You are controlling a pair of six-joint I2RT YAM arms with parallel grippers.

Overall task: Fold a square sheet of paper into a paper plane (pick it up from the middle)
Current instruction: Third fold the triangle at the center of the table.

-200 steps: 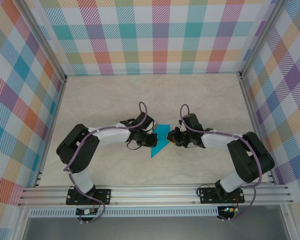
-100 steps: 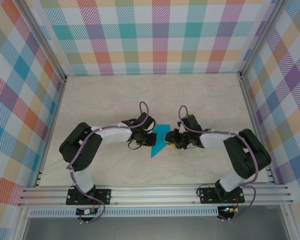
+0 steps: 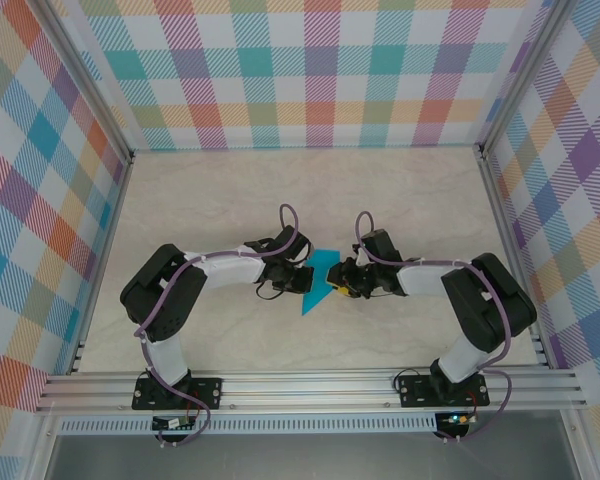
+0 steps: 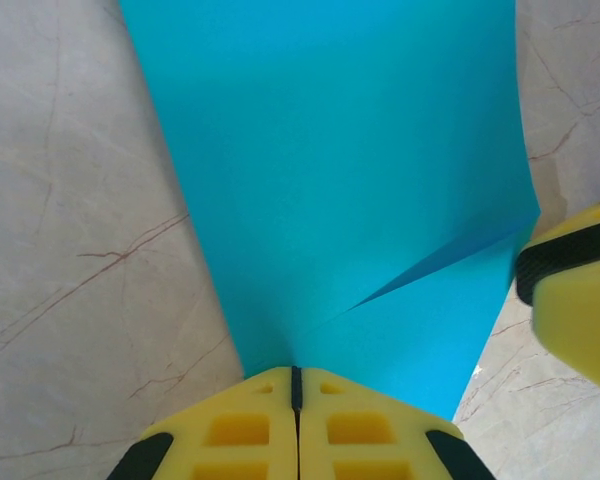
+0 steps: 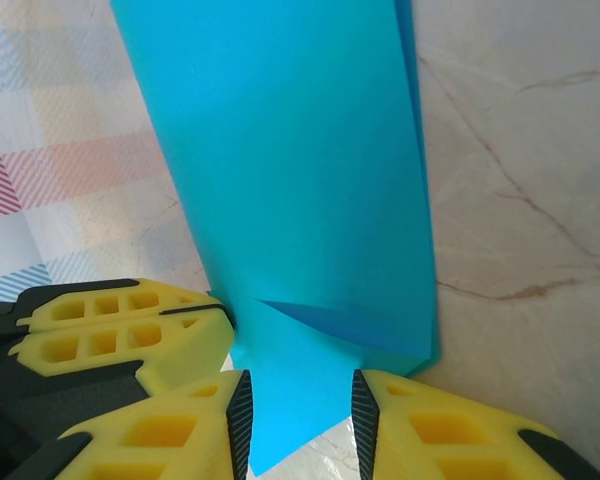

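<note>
I can see the slanted fold gaping beside my right gripper while my left gripper pinches the opposite edge, so I should open my left gripper and take the paper's pointed tip (image 3: 305, 309).
The square sheet of paper (image 3: 318, 284) is bright cyan and folded into a pointed, dart-like shape, lying on the table between both arms. My left gripper (image 3: 302, 281) is shut on its left edge; in the left wrist view the yellow fingertips (image 4: 296, 372) pinch the paper (image 4: 340, 180), which has a slanted fold edge. My right gripper (image 3: 338, 283) is at the paper's right side. In the right wrist view its jaws (image 5: 300, 400) stand open on either side of a narrow end of the paper (image 5: 290, 180), not clamping it.
The pale marble tabletop (image 3: 220, 200) is ringed by plaid walls (image 3: 310, 80) and metal frame posts. A finger of the right gripper (image 4: 580, 290) shows in the left wrist view; the left gripper (image 5: 130, 330) sits close beside the right jaws.
The right gripper's jaws have opened and let go of the paper, and the right arm has shifted slightly toward it. The left gripper stays shut on the paper.
</note>
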